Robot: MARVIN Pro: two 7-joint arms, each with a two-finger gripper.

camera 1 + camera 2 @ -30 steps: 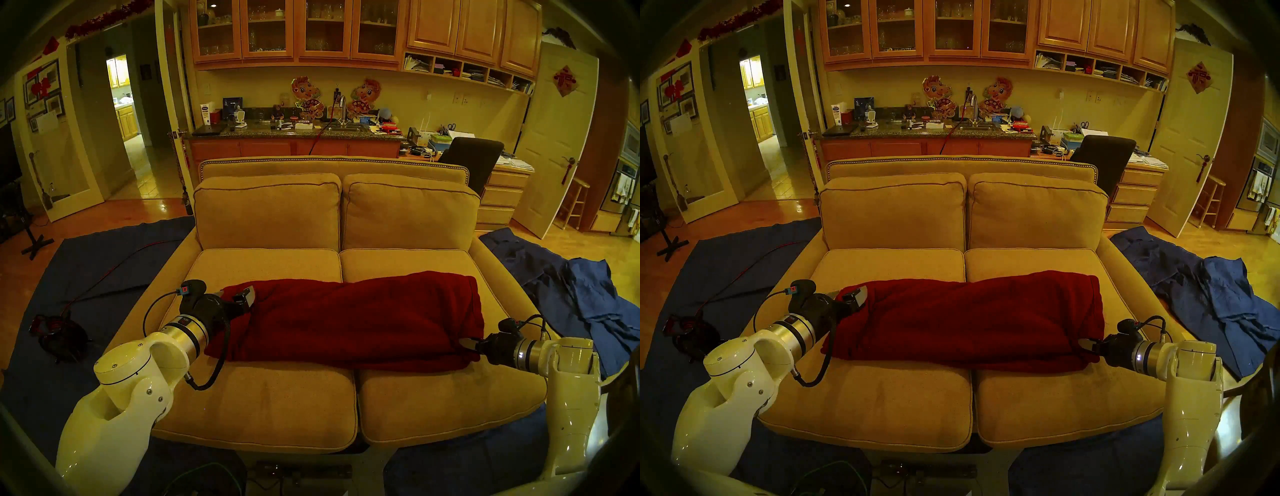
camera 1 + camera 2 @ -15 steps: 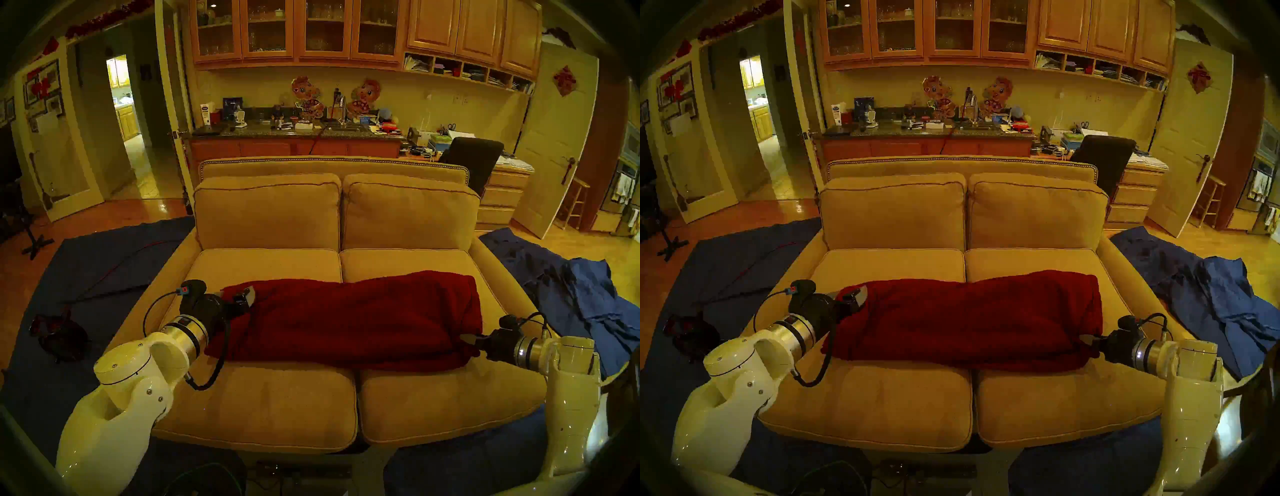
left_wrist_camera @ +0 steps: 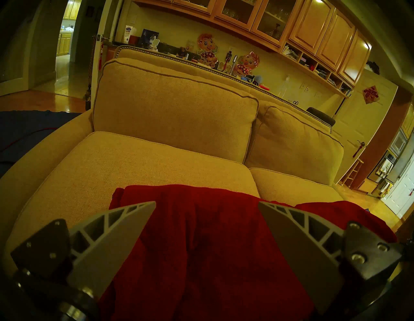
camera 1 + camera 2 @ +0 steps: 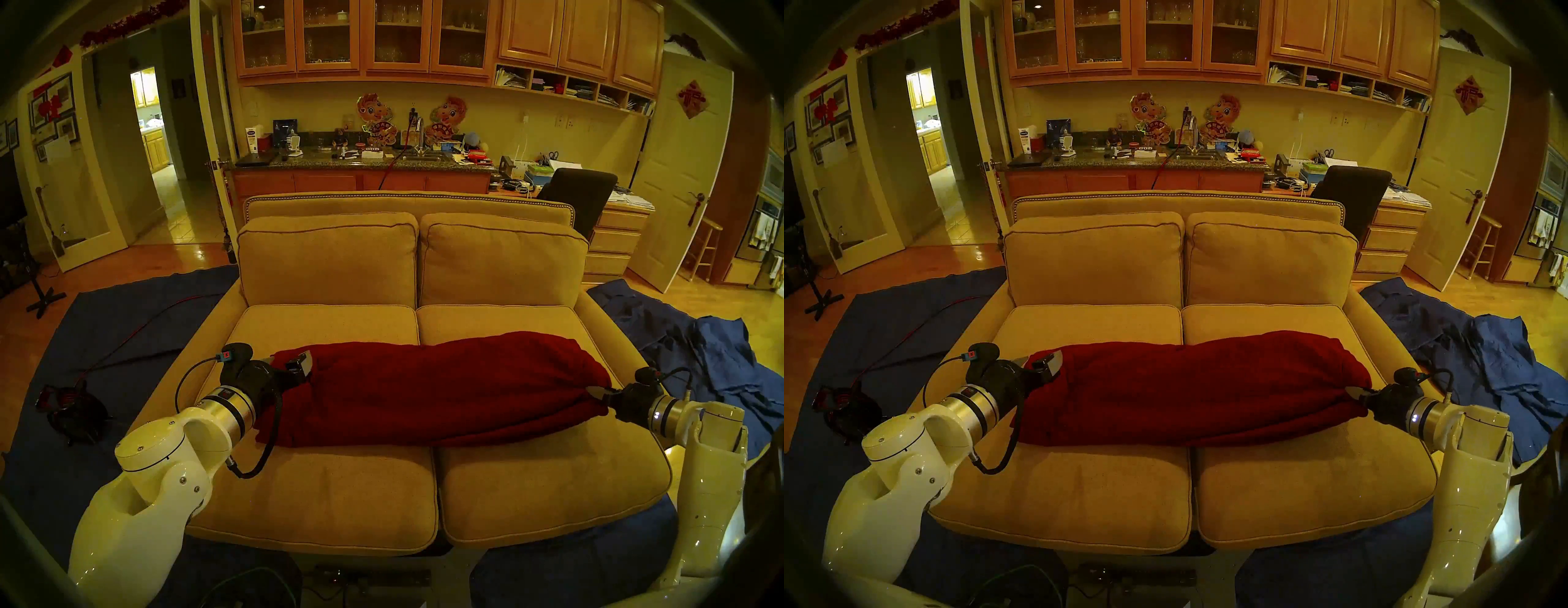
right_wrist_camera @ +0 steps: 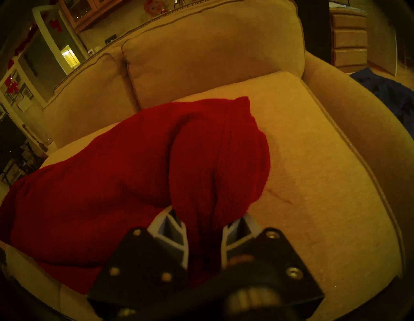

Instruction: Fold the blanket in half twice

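The robot's right gripper has only the bunched tip of the blanket's end pinched, so it should open, reach farther in and grab more cloth (image 4: 554, 409) before it pulls.
The dark red blanket (image 4: 424, 395) (image 4: 1187, 395) lies as a long thick band across both seat cushions of the tan sofa (image 4: 339, 479). My left gripper (image 4: 288, 363) (image 3: 207, 202) hovers open over the blanket's left end (image 3: 201, 246), its fingers wide apart with only cloth below them. My right gripper (image 4: 596, 390) (image 4: 1354, 390) (image 5: 208, 215) is shut on the blanket's right end (image 5: 219, 157). That end is bunched into a point and drawn off the cushion toward the sofa's right arm.
Tan back cushions (image 4: 331, 263) stand behind the seat. Dark blue cloths lie on the floor to the left (image 4: 106, 322) and crumpled to the right (image 4: 712, 361) of the sofa. A red cable (image 4: 140, 331) runs over the left cloth.
My right gripper closed on the blanket's right end, then rose and moved right, pulling that end into a bunched point. The left arm has not moved.
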